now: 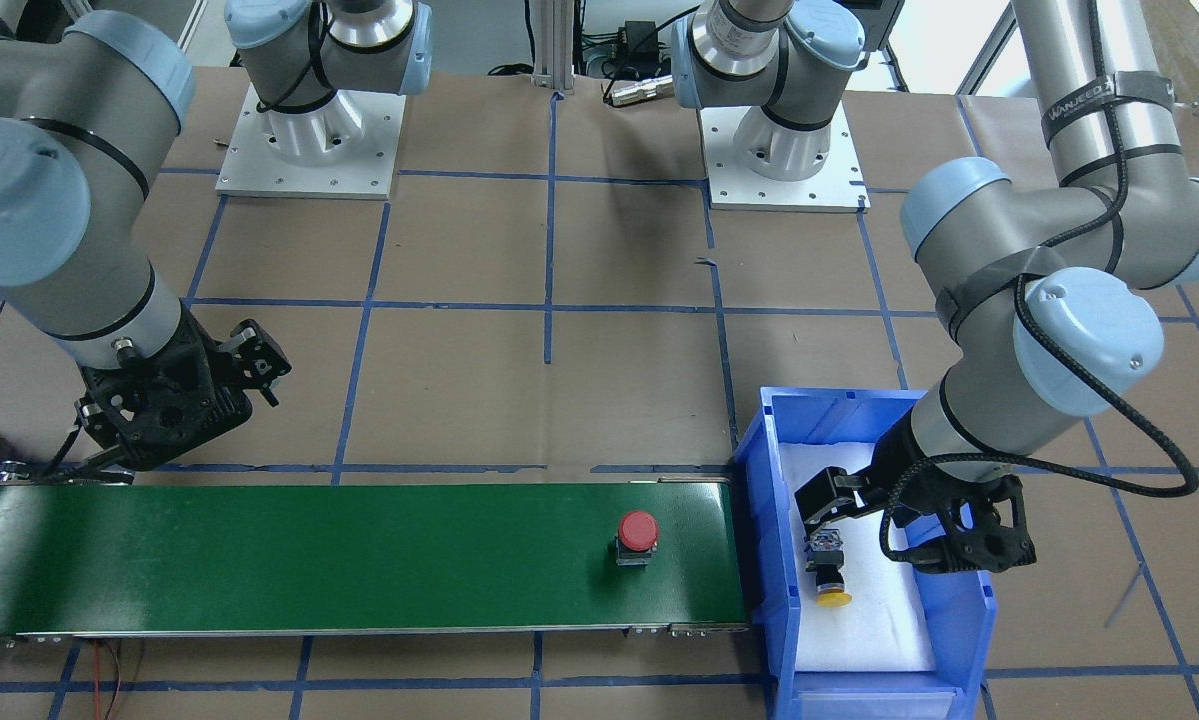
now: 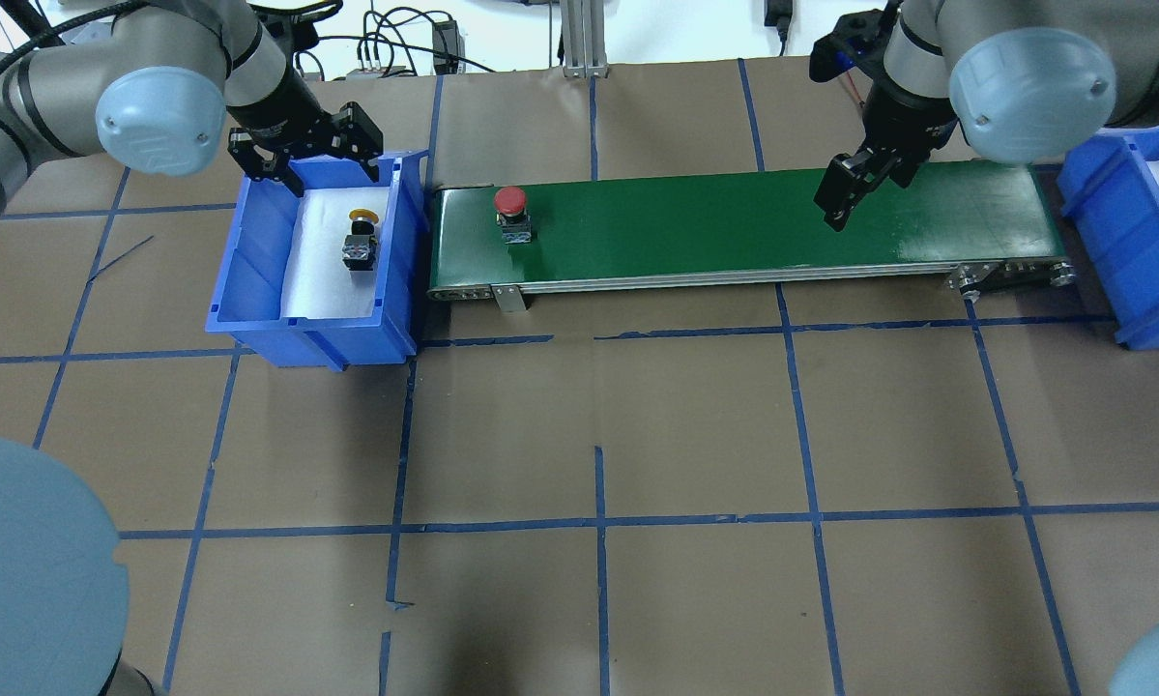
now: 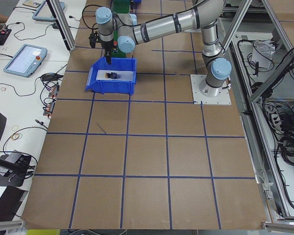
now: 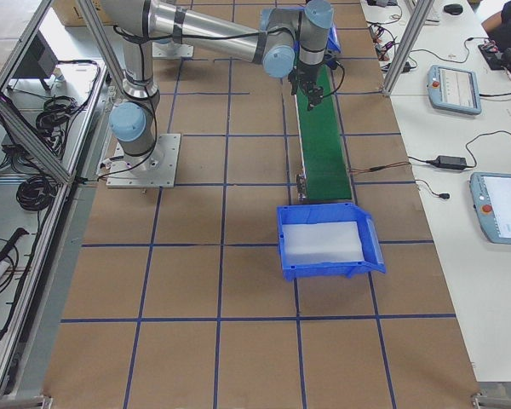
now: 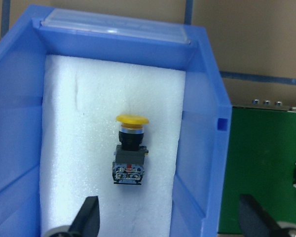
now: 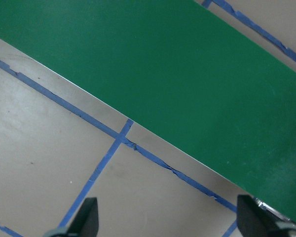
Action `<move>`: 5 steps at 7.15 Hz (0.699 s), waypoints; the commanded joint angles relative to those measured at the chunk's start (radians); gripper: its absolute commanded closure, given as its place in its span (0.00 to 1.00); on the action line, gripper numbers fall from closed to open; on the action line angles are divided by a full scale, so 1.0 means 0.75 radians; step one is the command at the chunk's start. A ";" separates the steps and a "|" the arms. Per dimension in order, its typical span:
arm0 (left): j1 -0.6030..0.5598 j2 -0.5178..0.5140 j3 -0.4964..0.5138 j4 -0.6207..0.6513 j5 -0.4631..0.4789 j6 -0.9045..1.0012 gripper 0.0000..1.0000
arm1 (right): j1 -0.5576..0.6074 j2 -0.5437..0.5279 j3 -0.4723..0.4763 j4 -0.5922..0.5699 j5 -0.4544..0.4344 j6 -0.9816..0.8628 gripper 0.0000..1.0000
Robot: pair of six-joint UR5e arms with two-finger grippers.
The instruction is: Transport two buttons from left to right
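Note:
My left gripper will close on the square base (image 1: 825, 551) (image 5: 129, 165) of the yellow-capped button, at the end that is away from its cap.
The yellow-capped button (image 5: 129, 157) lies on its side on the white foam inside the left blue bin (image 2: 250, 253); it also shows as the yellow button (image 2: 359, 242) from overhead. My left gripper (image 5: 170, 219) hangs open above the bin's far end, and nothing sits between its fingers (image 5: 90, 217). The red-capped button (image 2: 511, 208) stands upright on the green conveyor belt (image 2: 734, 217) close to the bin. My right gripper (image 2: 838, 198) hovers over the belt's other half, open and empty, as the right wrist view of the right gripper (image 6: 167, 222) confirms.
A second blue bin (image 2: 1125, 222) with a white foam liner stands past the belt's right end. The brown table carries a blue tape grid (image 2: 598, 522). Both arm bases (image 1: 309, 140) sit on white plates at the robot's side.

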 commanded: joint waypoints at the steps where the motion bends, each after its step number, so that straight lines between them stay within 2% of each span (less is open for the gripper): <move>1: 0.029 -0.029 -0.039 0.011 -0.001 0.024 0.00 | -0.072 0.057 -0.017 -0.004 0.061 -0.339 0.01; 2: 0.033 -0.043 -0.029 0.013 -0.001 0.059 0.00 | -0.097 0.086 -0.013 -0.022 0.088 -0.630 0.01; 4: 0.074 -0.069 -0.026 0.015 -0.001 0.134 0.00 | -0.136 0.109 0.007 -0.055 0.086 -0.861 0.00; 5: 0.074 -0.071 -0.043 0.047 -0.005 0.135 0.00 | -0.136 0.107 0.028 -0.163 0.076 -0.991 0.00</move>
